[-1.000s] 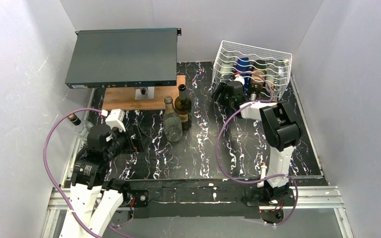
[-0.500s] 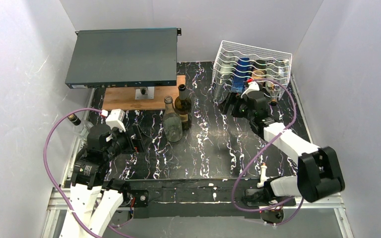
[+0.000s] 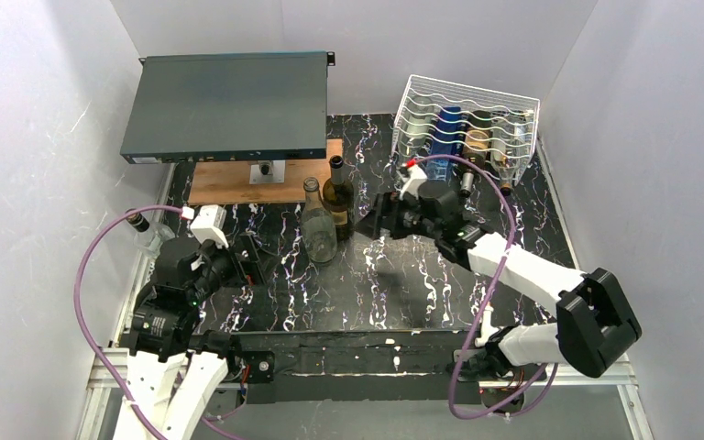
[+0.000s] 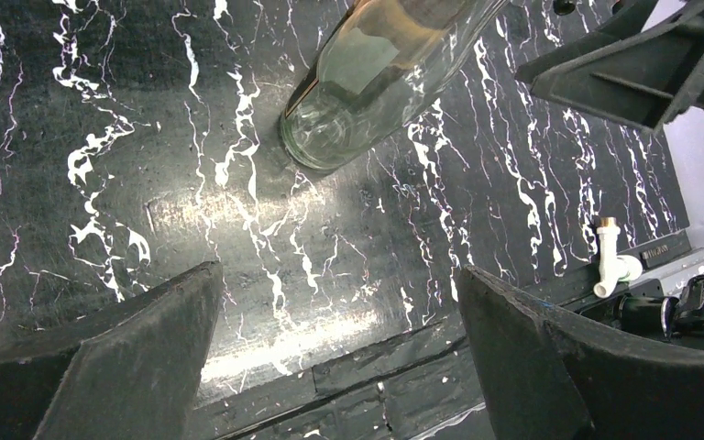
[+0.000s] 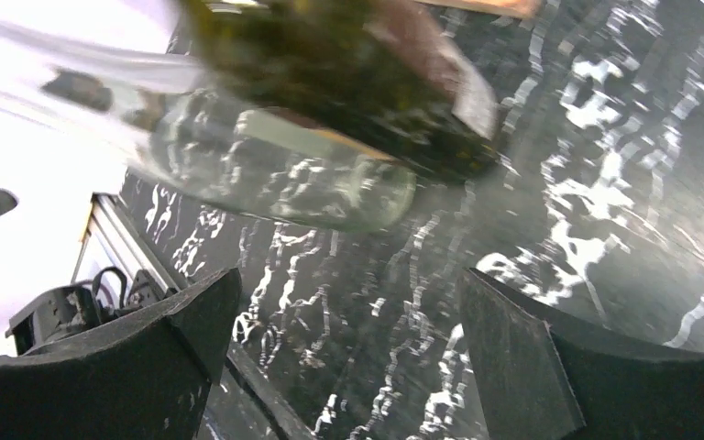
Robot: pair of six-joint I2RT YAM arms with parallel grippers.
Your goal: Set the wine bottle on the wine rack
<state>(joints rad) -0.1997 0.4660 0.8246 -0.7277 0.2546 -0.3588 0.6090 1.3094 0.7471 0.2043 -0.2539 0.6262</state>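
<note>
The robot's right gripper will close on the neck [image 3: 337, 171] of the dark bottle, just below its opening, because that bottle goes to the wine rack next.
Two wine bottles stand upright mid-table: a clear bottle [image 3: 319, 229] and a dark bottle [image 3: 337, 200] just behind it. The clear bottle's base shows in the left wrist view [image 4: 367, 92]; both show blurred in the right wrist view, clear [image 5: 275, 188] and dark [image 5: 348, 73]. The white wire wine rack [image 3: 463, 124] stands at the back right and holds several bottles. My right gripper [image 3: 373, 220] is open and empty, just right of the two bottles. My left gripper [image 3: 249, 259] is open and empty, left of the clear bottle.
A dark flat metal box [image 3: 227, 105] sits raised over a wooden board [image 3: 229, 181] at the back left. Another bottle [image 3: 147, 231] stands at the table's left edge. White walls close in both sides. Purple cables loop round both arms.
My right arm has swung away from the rack, leftward and nearer, and its open gripper now sits beside the standing bottles. The left arm has shifted slightly nearer.
</note>
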